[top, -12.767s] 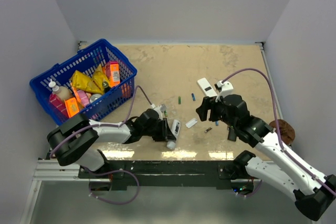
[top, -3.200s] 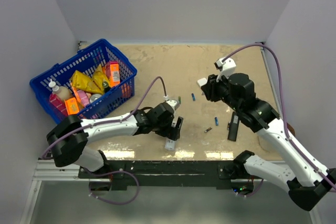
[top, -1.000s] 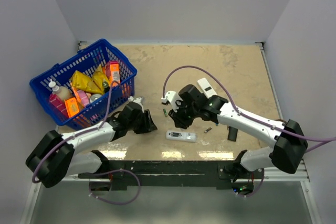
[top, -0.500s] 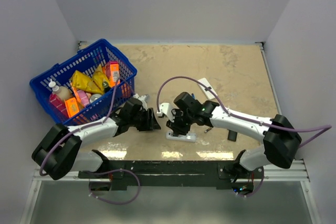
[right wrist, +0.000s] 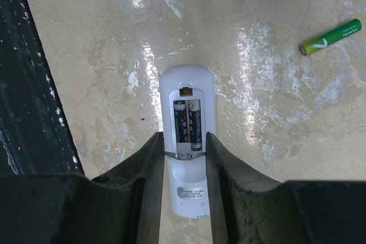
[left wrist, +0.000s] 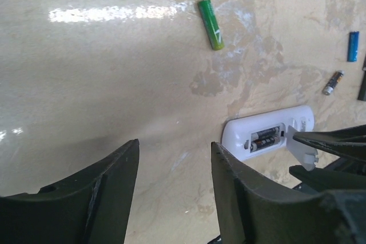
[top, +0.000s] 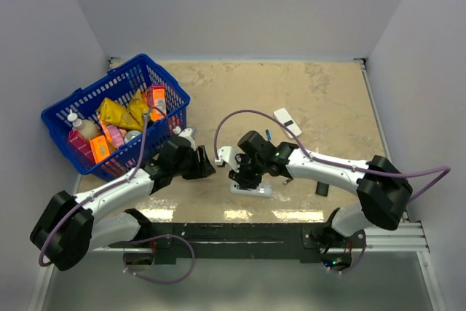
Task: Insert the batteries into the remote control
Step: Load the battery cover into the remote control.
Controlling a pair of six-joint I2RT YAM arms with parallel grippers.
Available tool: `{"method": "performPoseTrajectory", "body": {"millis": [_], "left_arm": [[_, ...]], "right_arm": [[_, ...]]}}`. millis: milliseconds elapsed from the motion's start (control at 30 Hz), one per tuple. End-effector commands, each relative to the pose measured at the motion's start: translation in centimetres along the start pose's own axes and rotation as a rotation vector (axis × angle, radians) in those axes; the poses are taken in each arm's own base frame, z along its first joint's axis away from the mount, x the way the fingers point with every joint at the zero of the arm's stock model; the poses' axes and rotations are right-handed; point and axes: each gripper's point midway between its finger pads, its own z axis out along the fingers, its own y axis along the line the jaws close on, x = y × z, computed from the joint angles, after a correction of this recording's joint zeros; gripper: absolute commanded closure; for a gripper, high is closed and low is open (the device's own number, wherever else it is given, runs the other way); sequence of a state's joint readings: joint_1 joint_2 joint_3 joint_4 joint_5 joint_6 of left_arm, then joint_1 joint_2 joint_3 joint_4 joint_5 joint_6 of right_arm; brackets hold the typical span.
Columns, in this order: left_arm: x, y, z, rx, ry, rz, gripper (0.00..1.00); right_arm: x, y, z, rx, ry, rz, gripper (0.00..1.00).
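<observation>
My right gripper should release the battery cover, now held edge-on at the compartment's lower end, over the two dark batteries (top: 248,189) (right wrist: 187,123) in the slim white remote control.
The slim white remote control (top: 256,190) lies back-up near the table's front edge. Its compartment is open, with two dark batteries (right wrist: 189,121) inside the remote (right wrist: 184,81). My right gripper (top: 244,175) hangs straight over it. In the right wrist view the right gripper (right wrist: 184,139) is shut on a thin battery cover (right wrist: 184,152), held edge-on at the compartment's lower end. My left gripper (top: 207,160) is open and empty (left wrist: 174,152), left of the remote (left wrist: 237,132). A green battery (left wrist: 210,15) lies loose and also shows in the right wrist view (right wrist: 331,37). A blue battery (left wrist: 353,46) and a silvery battery (left wrist: 332,82) lie beyond.
A blue basket (top: 87,91) full of packets and bottles stands at the left. A wider white remote (top: 287,120) lies at the back right and a black remote (top: 322,189) to the right. A blue battery (top: 268,135) lies behind the right arm.
My right gripper has come forward and left over the remote and now hangs above its open compartment. My left gripper has drawn back a little to the left.
</observation>
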State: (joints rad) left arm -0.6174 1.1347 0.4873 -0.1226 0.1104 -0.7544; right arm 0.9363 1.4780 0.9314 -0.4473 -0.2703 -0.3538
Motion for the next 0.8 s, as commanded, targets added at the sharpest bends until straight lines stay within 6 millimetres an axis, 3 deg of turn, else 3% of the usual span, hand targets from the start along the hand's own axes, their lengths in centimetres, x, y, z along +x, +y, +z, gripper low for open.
{"method": "performPoseTrajectory", "body": {"millis": [0, 433, 600, 767], "left_arm": [[-1.41, 1.12, -0.74, -0.074, -0.063, 0.014, 0.42], [-1.58, 1.36, -0.87, -0.087, -0.071, 0.019, 0.42], [-1.64, 1.29, -0.9, -0.085, -0.074, 0.024, 0.42], [-1.7, 1.28, -0.84, -0.085, -0.073, 0.024, 0.42]], "right_arm": [[-1.02, -0.5, 0.24, 0.041, -0.017, -0.054, 1.0], [-1.27, 0.46, 0.46, 0.045, -0.007, -0.116, 1.0], [-0.41, -0.09, 0.57, 0.08, 0.039, -0.129, 1.0], [-0.8, -0.31, 0.08, 0.098, 0.038, -0.145, 1.0]]}}
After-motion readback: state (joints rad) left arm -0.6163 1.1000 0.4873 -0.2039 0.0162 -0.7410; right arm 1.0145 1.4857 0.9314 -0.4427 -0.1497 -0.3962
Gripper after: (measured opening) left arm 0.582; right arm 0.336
